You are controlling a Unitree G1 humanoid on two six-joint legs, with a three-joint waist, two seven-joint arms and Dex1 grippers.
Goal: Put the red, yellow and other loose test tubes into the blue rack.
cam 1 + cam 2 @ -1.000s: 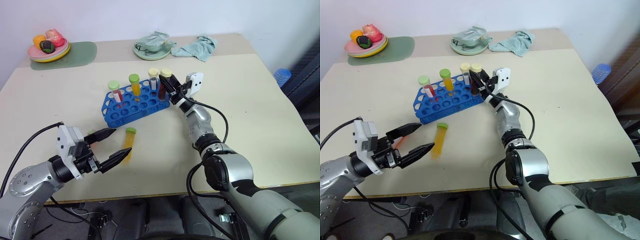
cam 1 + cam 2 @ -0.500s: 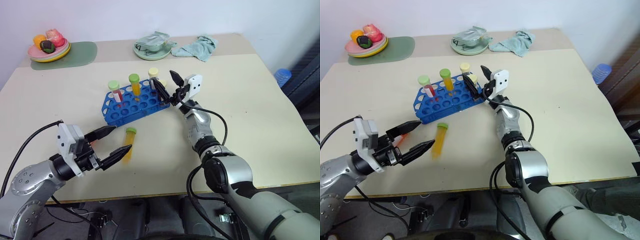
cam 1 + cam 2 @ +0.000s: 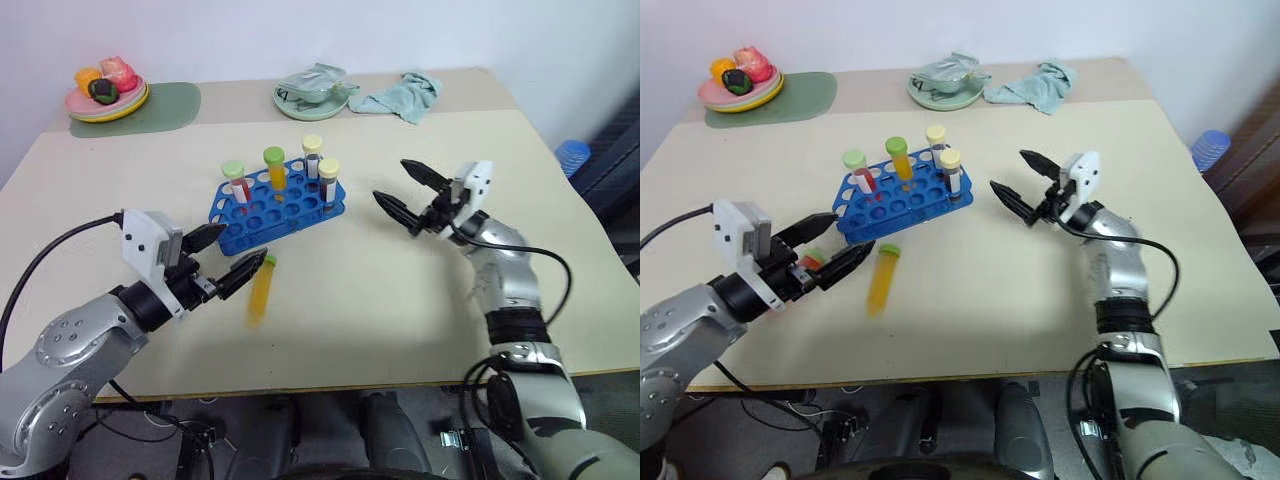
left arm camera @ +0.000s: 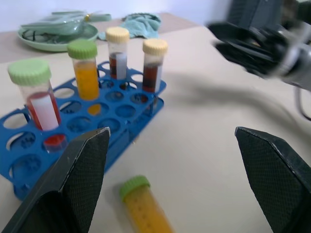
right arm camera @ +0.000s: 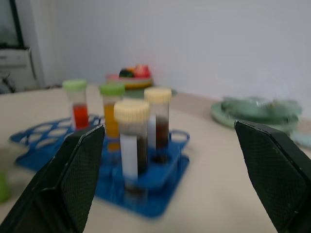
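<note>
Next, the left gripper closes on the green cap [image 3: 269,260] [image 4: 134,187] of the loose yellow-orange tube that lies in front of the blue rack.
The blue rack [image 3: 262,213] stands at mid-table. It holds a red tube with a light-green cap [image 3: 235,183], a yellow-orange tube with a green cap [image 3: 274,170] and two dark brown tubes with pale-yellow caps [image 3: 328,181]. Another yellow-orange tube [image 3: 260,291] lies loose on the table in front of the rack. My left gripper [image 3: 238,250] is open just left of this tube's green cap, apart from it. A speck of red and green [image 3: 812,262] shows under its fingers, mostly hidden. My right gripper [image 3: 392,182] hangs open and empty to the right of the rack.
At the back left, a plate of toy food [image 3: 106,92] sits on a green mat. A green dish [image 3: 313,93] and a crumpled teal cloth [image 3: 405,94] lie at the back centre. The table's right edge is close behind my right arm.
My right gripper let go of a brown tube, which now stands in the rack, opened wide and drew back to the right. My left gripper edged forward and up toward the loose tube.
</note>
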